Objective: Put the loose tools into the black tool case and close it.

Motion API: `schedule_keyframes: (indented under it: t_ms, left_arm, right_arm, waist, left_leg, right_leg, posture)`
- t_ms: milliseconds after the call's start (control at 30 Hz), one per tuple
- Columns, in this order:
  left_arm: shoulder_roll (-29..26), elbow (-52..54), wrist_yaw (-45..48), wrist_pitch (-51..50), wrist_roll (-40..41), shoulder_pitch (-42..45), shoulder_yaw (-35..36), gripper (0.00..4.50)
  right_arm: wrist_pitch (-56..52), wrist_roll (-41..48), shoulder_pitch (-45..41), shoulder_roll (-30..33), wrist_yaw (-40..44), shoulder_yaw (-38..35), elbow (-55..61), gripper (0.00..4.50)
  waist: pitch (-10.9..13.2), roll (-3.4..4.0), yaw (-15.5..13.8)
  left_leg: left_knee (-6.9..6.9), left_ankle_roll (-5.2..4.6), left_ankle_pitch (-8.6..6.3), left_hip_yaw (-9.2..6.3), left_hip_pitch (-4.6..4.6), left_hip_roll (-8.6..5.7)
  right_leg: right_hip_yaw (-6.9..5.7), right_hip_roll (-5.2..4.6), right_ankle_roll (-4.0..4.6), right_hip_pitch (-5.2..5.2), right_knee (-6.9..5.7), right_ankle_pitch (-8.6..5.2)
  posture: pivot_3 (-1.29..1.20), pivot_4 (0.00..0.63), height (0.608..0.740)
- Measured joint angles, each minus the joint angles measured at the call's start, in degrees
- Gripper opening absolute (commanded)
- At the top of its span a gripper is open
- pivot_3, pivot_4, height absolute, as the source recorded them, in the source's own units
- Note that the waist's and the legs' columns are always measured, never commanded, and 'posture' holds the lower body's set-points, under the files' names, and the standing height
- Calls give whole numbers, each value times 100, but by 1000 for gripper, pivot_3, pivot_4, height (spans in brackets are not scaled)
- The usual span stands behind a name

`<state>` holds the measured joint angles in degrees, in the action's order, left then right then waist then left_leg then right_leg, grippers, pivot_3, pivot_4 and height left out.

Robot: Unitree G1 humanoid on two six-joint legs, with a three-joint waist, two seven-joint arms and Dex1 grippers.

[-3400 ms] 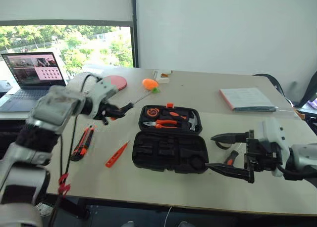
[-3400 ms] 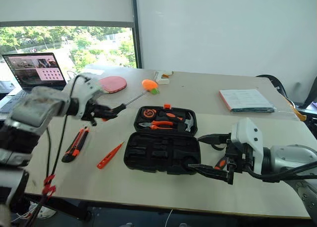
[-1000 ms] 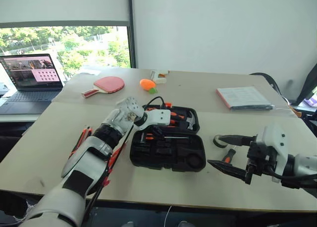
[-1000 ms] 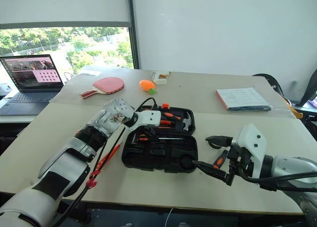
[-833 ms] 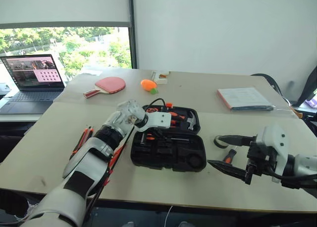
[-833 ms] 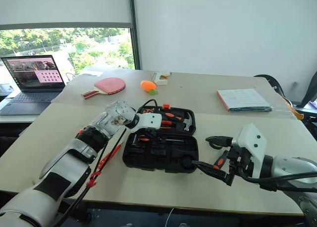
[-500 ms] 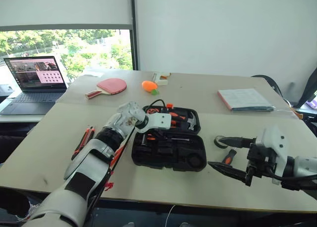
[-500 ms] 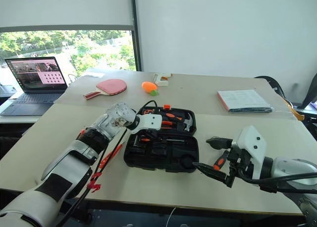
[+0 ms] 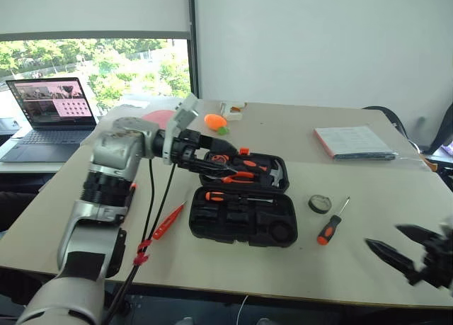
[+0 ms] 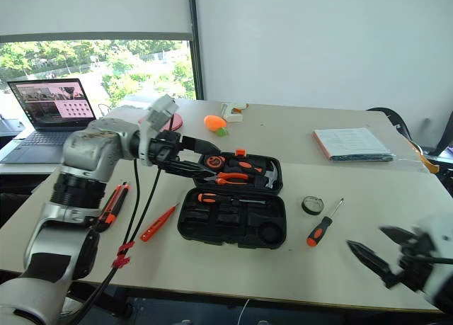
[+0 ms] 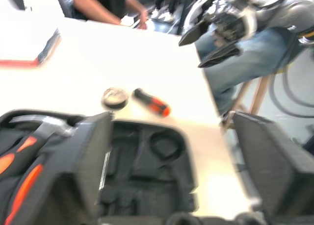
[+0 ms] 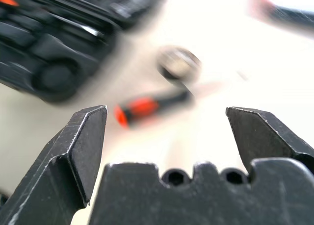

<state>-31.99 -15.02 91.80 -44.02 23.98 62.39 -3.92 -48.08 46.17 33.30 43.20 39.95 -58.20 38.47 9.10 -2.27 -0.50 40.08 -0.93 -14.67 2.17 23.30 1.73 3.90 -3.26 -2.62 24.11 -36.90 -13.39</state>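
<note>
I will close my right gripper on the middle of the handle (image 9: 328, 231) (image 12: 151, 106) of the loose screwdriver next to the round roll of black tape.
The black tool case (image 9: 244, 215) lies open mid-table, with pliers and a hammer in its far half. One orange-and-black screwdriver (image 9: 237, 196) rests in its near half. My left gripper (image 10: 212, 159) hovers open and empty above the case's far left corner. To the right of the case lie a second screwdriver (image 9: 330, 226) and the round roll of black tape. Left of it are the slim orange screwdriver (image 9: 167, 221) and the utility knife (image 10: 113, 204). My right gripper (image 9: 383, 236) stands open and empty near the table's front right corner.
A laptop (image 9: 49, 116) sits at the far left. A red paddle (image 9: 159, 118), an orange carrot toy (image 9: 214, 121) and a small white object (image 9: 232, 111) lie behind the case. A notebook (image 9: 354, 142) rests at the far right. A person (image 11: 108, 4) sits beyond the table.
My left gripper opened, left the screwdriver in the case's near half and rose up and left. My right gripper drew back to the right, away from the screwdriver and roll of black tape.
</note>
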Motion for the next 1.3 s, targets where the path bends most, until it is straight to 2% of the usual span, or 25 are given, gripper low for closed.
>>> schedule_keyframes:
  t_ms: [100, 233, 367, 533, 700, 867, 900, 967, 1033, 1067, 1133, 1200, 1267, 1300]
  left_arm:
    - [-82, 126, 34, -2, 254, -3, -5, 4455]
    - [-162, 330, 33, 71, 327, -20, -56, 4455]
    - [-215, 678, -103, 387, 316, -239, -167, 4455]
    - [-359, 993, -158, 411, 350, -396, -196, 4455]
    - [-437, 1197, -242, 416, 398, -452, -217, 4455]
    - [-554, 1309, -338, 416, 431, -488, -225, 4455]
    - [-566, 1318, -358, 416, 436, -492, -226, 4500]
    - [-579, 1334, -379, 416, 437, -495, -227, 4500]
    - [-612, 1411, -454, 418, 437, -497, -228, 4500]
    - [-613, 1431, -465, 420, 438, -497, -228, 4500]
    - [-628, 1449, -491, 421, 438, -497, -228, 4500]
    - [-630, 1459, -508, 421, 439, -497, -237, 4500]
    - [-655, 1467, -524, 421, 439, -497, -256, 4500]
    - [-674, 1467, -534, 421, 439, -497, -257, 4500]
  right_arm:
    - [-218, 238, 277, -4, 94, -448, -29, 4500]
    - [-440, 264, 75, 159, -64, -84, -20, 4500]
    - [-1120, 430, -1251, 486, -849, 1151, -247, 4500]
    - [-2217, 478, -3036, 193, -1972, 2430, -1118, 4500]
    - [-3101, 515, -4362, -408, -2607, 2940, -1973, 4500]
    - [-3577, 335, -5059, -724, -2892, 3242, -2622, 4500]
    - [-3600, 275, -5103, -785, -2901, 3287, -2677, 4099]
    - [-3630, 188, -5188, -807, -2931, 3305, -2769, 3863]
    - [-3663, -1, -5296, -906, -3036, 3294, -2925, 3065]
    - [-3664, -34, -5298, -918, -3055, 3288, -2943, 2841]
    - [-3686, -68, -5330, -997, -3058, 3262, -2980, 2033]
    - [-3687, -83, -5348, -1078, -3056, 3267, -2978, 1419]
    - [-3725, -199, -5379, -1195, -3140, 3207, -2991, 1036]
    - [-3779, -234, -5406, -1300, -3220, 3092, -3003, 1020]
  waist:
    - [0, 0, 59]
    - [-6, 10, 167]
    - [-8, 14, 246]
    - [-6, 22, 219]
    - [-5, 25, 139]
    - [-6, 25, 119]
    - [-6, 25, 121]
    - [-6, 25, 132]
    - [-6, 24, 140]
    - [-7, 24, 148]
    - [-7, 23, 164]
    - [-7, 24, 163]
    - [-9, 21, 152]
    - [-16, 10, 144]
  left_leg:
    - [0, 0, 3, 1, -11, 9]
    - [-10, 1, 11, 0, -15, 9]
    - [-18, 1, 14, -2, -18, 8]
    - [-26, -1, 15, -3, -2, 3]
    - [-27, -1, 15, -4, 9, 2]
    - [-28, -1, 15, -5, 11, 0]
    - [-28, -1, 15, -5, 10, 0]
    - [-27, -1, 15, -6, 10, 1]
    - [-26, -1, 15, -5, 5, 2]
    - [-26, -1, 15, -5, 0, 3]
    - [-27, -1, 15, -5, -5, 5]
    - [-27, -1, 15, -6, -8, 5]
    - [-26, -1, 15, -6, -8, 4]
    - [-25, -1, 15, -6, -8, 4]
  right_leg:
    - [4, 9, -7, -7, 2, -6]
    - [13, 14, -9, -3, -1, -8]
    - [19, 16, 21, 2, -6, 4]
    - [15, 14, 23, 19, -6, -1]
    - [10, 12, 22, 24, 1, -1]
    - [7, 10, 18, 22, 5, -2]
    - [7, 10, 19, 22, 4, -2]
    - [7, 11, 18, 21, 4, -1]
    - [7, 12, 18, 17, 3, -1]
    - [7, 13, 19, 13, 3, 0]
    - [8, 15, 19, 10, 1, 0]
    - [8, 15, 19, 7, 0, 0]
    - [7, 14, 19, 5, 1, 0]
    - [7, 14, 18, 4, 3, 0]
  posture:
    - [0, 150, 737]
    - [0, 150, 737]
    - [0, 150, 737]
    - [0, 150, 737]
    - [0, 150, 737]
    - [0, 150, 737]
    - [0, 150, 737]
    - [0, 150, 737]
    - [0, 150, 737]
    - [0, 150, 737]
    - [0, 150, 737]
    - [0, 150, 737]
    - [0, 150, 737]
    - [0, 150, 737]
